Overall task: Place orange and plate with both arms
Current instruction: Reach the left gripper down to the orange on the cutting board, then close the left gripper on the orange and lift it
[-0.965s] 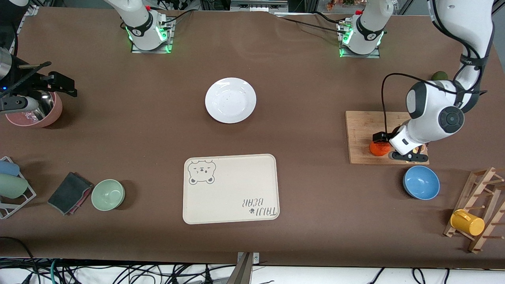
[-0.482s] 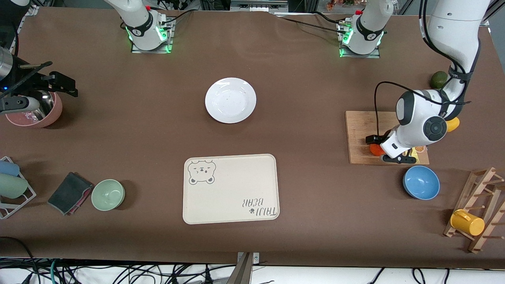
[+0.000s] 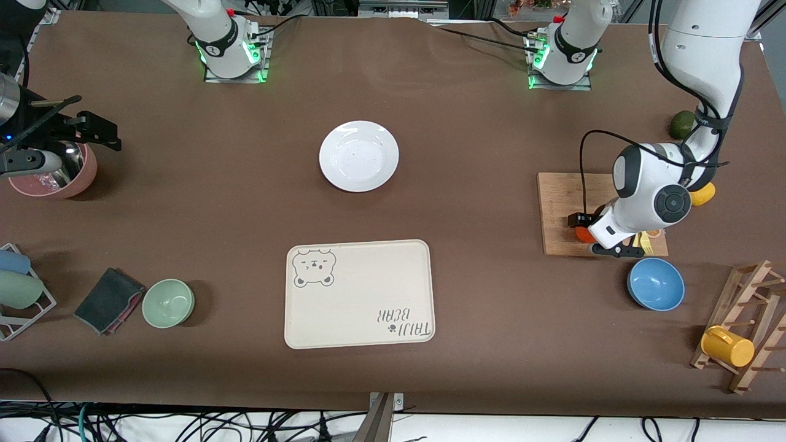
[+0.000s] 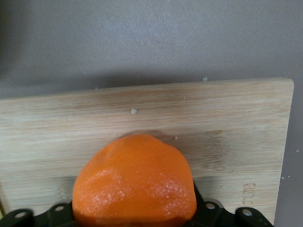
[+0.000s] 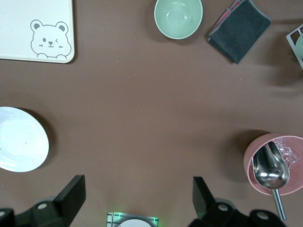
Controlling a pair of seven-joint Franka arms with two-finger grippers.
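Observation:
Next, I set the orange down with my left gripper in the hollow of the white plate (image 3: 371, 153).
The orange (image 3: 580, 234) lies on the wooden cutting board (image 3: 562, 196) toward the left arm's end of the table. My left gripper (image 3: 591, 237) is down around the orange, which fills the left wrist view (image 4: 135, 182) right against the gripper and still rests on the board (image 4: 227, 127). The white plate (image 3: 358, 156) sits at the table's middle, nearer the robots' bases, and also shows in the right wrist view (image 5: 19, 145). My right gripper (image 3: 101, 132) waits open and empty in the air over the right arm's end of the table, its fingers (image 5: 71, 194) wide apart.
A cream bear tray (image 3: 359, 293) lies nearer the front camera than the plate. A blue bowl (image 3: 655, 283), a lemon (image 3: 703, 194), an avocado (image 3: 681, 124) and a rack with a yellow mug (image 3: 727, 345) surround the board. A pink bowl (image 3: 58, 175), green bowl (image 3: 168, 302) and dark cloth (image 3: 109, 299) sit at the right arm's end.
My left gripper has moved down from above the orange to around it, covering most of it. The lemon came into sight. The right arm has not moved.

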